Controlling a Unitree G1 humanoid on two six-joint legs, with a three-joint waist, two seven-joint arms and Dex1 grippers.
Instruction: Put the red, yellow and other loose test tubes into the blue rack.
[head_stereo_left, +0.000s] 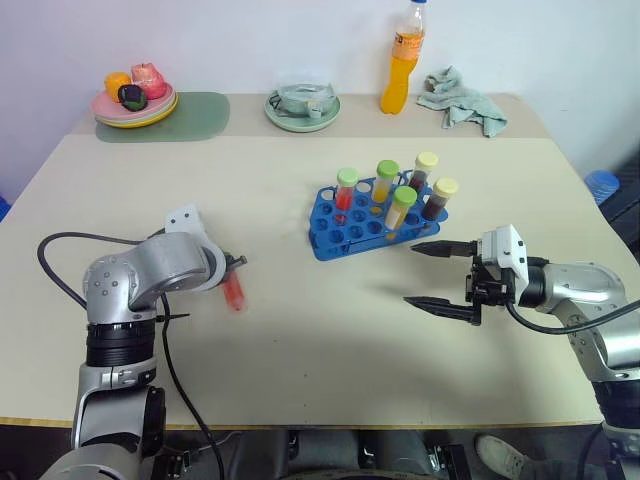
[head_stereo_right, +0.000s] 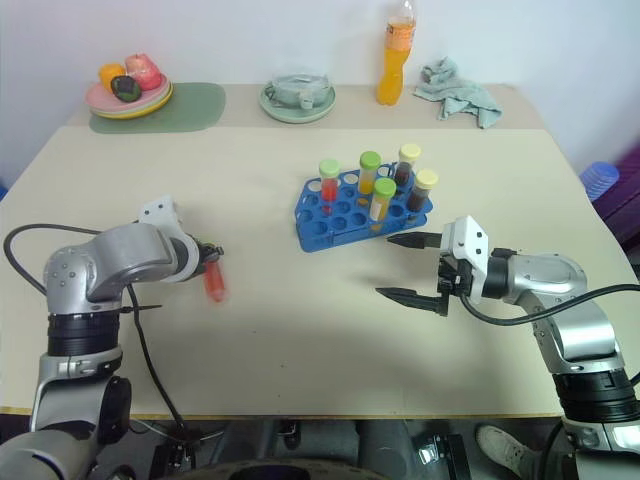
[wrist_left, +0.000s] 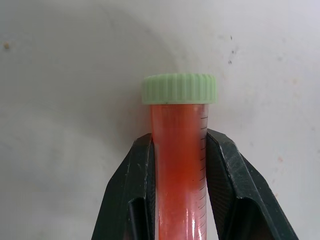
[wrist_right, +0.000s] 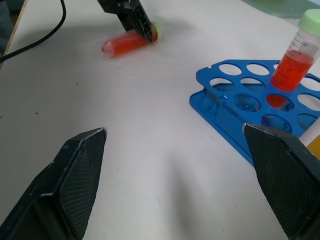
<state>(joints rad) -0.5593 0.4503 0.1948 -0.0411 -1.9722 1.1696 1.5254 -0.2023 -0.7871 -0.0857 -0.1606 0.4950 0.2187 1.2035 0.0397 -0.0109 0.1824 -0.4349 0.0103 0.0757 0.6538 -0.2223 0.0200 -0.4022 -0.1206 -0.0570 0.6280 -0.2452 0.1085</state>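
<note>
I will use my left gripper to place the red test tube in the blue rack's front row (head_stereo_left: 357, 231), before the upright red tube.
A red test tube (head_stereo_left: 234, 292) with a green cap lies low over the table on the left, and my left gripper (head_stereo_left: 232, 268) is shut on it just below the cap. The left wrist view shows both fingers pressed against the red tube (wrist_left: 180, 170). I cannot tell whether the tube still touches the table. The blue rack (head_stereo_left: 350, 240) stands mid-table and holds several upright capped tubes of red, yellow and dark brown liquid. My right gripper (head_stereo_left: 432, 275) hovers open and empty in front of the rack's right end, pointing left.
Along the far edge stand an orange drink bottle (head_stereo_left: 403, 60), a crumpled cloth (head_stereo_left: 460, 102), a pale green dish (head_stereo_left: 303, 105) and a plate of fruit (head_stereo_left: 135, 95) on a green mat (head_stereo_left: 195, 115). Bare table lies between my grippers.
</note>
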